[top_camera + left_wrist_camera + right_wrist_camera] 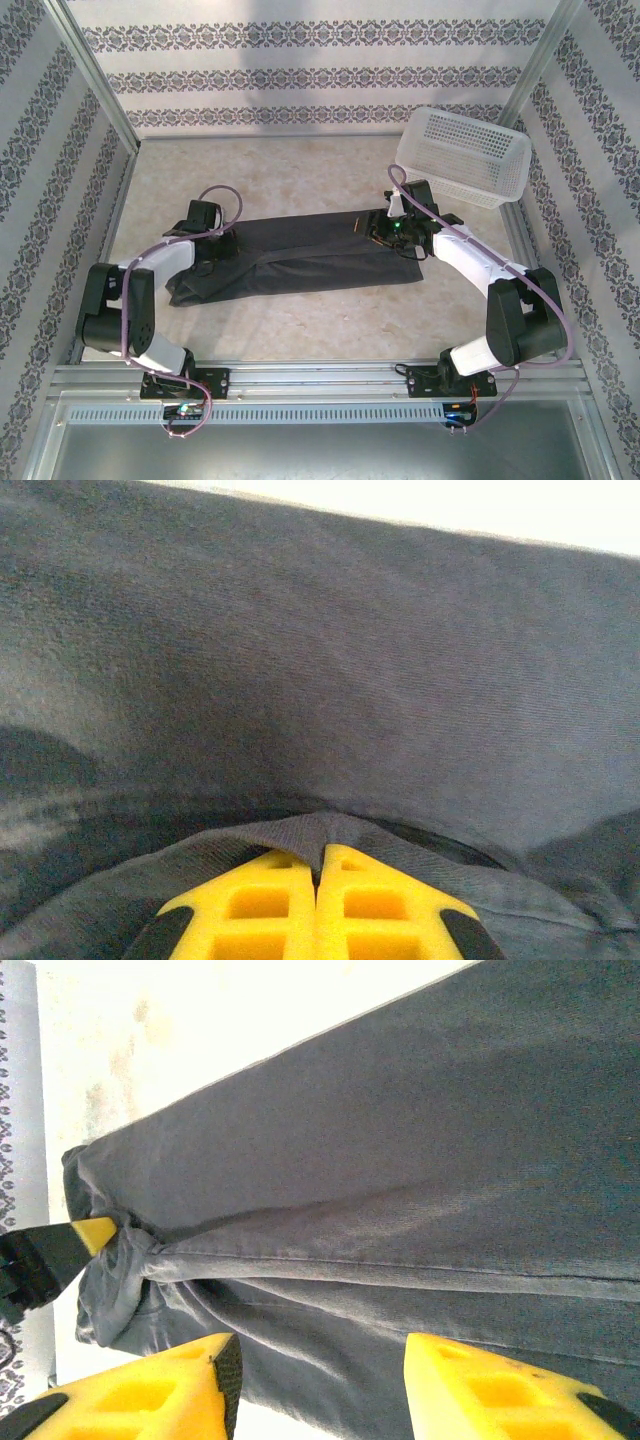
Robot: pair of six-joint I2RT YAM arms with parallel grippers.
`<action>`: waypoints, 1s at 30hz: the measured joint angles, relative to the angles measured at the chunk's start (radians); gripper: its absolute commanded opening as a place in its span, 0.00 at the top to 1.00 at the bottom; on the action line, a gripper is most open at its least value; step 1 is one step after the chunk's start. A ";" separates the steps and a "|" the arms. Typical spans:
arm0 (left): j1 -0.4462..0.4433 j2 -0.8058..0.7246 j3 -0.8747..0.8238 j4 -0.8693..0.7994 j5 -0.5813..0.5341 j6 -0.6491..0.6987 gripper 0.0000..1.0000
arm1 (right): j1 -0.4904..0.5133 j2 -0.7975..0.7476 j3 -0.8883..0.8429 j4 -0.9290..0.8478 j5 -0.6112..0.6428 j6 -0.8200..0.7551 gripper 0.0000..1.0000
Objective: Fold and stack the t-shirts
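Observation:
The t-shirt's end lies bunched while my left gripper pinches an inner fold of it, so my left gripper needs to open and draw the t-shirt out by its front edge point(213, 299).
A dark charcoal t-shirt point(300, 258) lies folded lengthwise into a long band across the middle of the table. My left gripper point(212, 243) is at its left end, its yellow fingers point(290, 900) pressed together on a pinched ridge of the t-shirt point(330, 680). My right gripper point(392, 232) hovers over the right end, open, its yellow fingers point(150, 1390) wide apart above the t-shirt point(400, 1180), nothing between them. In the right wrist view the left gripper's yellow fingertip point(97, 1230) shows at the far bunched end.
A white plastic mesh basket point(462, 155) stands at the back right, close behind the right arm. Patterned walls with metal posts point(90, 75) close in the table. Bare tabletop point(300, 170) lies behind and in front of the cloth.

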 measured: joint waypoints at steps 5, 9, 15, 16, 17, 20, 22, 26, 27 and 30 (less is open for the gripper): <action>-0.071 -0.172 -0.024 -0.075 -0.018 -0.156 1.00 | 0.000 0.000 0.000 0.000 0.000 0.000 0.53; -0.162 -0.306 -0.076 -0.150 -0.034 -0.324 1.00 | 0.000 0.000 0.000 0.001 0.000 0.003 0.53; -0.292 -0.340 -0.106 -0.222 -0.054 -0.547 1.00 | -0.003 0.000 -0.004 0.002 -0.002 0.003 0.53; -0.308 -0.340 -0.111 -0.229 -0.060 -0.581 1.00 | -0.005 0.000 -0.008 0.001 -0.005 0.003 0.53; -0.319 -0.339 -0.114 -0.231 -0.062 -0.607 1.00 | -0.008 0.000 -0.012 0.001 -0.009 0.003 0.53; -0.359 -0.335 -0.120 -0.243 -0.072 -0.702 0.96 | -0.019 0.000 -0.027 0.000 -0.017 0.002 0.53; -0.385 -0.333 -0.122 -0.244 -0.081 -0.758 0.82 | -0.027 0.001 -0.034 0.000 -0.023 0.002 0.53; -0.426 -0.321 -0.135 -0.241 -0.070 -0.857 0.73 | -0.035 0.017 -0.037 0.000 -0.037 -0.002 0.54; -0.433 -0.319 -0.136 -0.242 -0.066 -0.874 0.73 | -0.035 0.021 -0.037 0.000 -0.038 -0.004 0.54; -0.453 -0.339 -0.136 -0.262 -0.056 -0.920 0.69 | -0.038 0.032 -0.037 -0.001 -0.042 -0.010 0.54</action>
